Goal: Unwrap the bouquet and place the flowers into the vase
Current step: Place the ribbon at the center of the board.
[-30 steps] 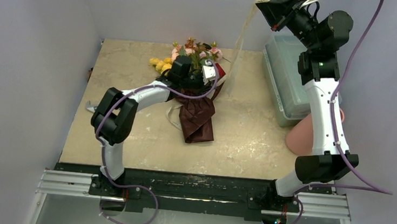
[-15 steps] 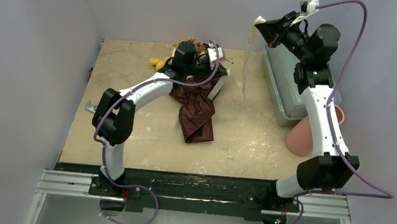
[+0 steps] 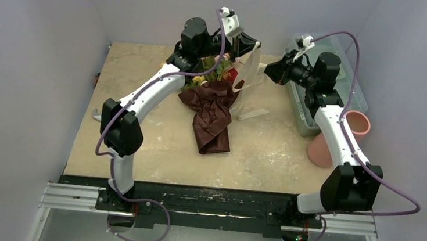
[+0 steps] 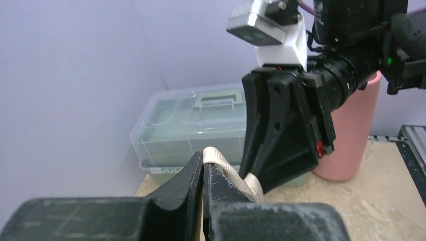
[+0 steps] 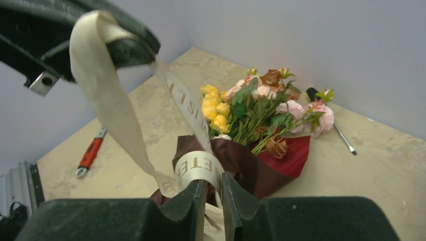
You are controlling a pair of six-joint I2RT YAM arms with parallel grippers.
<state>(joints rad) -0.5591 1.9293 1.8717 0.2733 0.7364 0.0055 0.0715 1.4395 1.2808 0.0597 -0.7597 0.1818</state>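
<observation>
The robot's right gripper holds just a low loop of the ribbon, so it should take the ribbon (image 3: pixel 257 50) beside the left gripper's fingers and carry it clear.
The bouquet (image 3: pixel 213 100) lies mid-table in dark red paper (image 5: pixel 251 165), its pink, yellow and orange flowers (image 5: pixel 251 108) pointing to the back wall. A cream ribbon (image 3: pixel 250 71) hangs above it, between both grippers. Raised over the bouquet, my left gripper (image 3: pixel 248 42) is shut on the ribbon (image 4: pixel 223 163). Facing it at close range, my right gripper (image 3: pixel 269 71) has its jaws slightly parted (image 5: pixel 213 181), with a loop of ribbon (image 5: pixel 198 168) lying loosely across and between the tips. The salmon-pink vase (image 3: pixel 338 137) stands upright at the right edge, behind the right arm.
A clear greenish box with a handle (image 3: pixel 319 83) sits at the back right beside the vase. An orange-handled tool (image 5: pixel 90 153) lies at the table's left edge. A thin screwdriver (image 5: pixel 344 138) lies near the back wall behind the flowers.
My left gripper rose from the bouquet and now pinches the ribbon up high. My right arm came down and left toward it, and its jaws have parted a little.
</observation>
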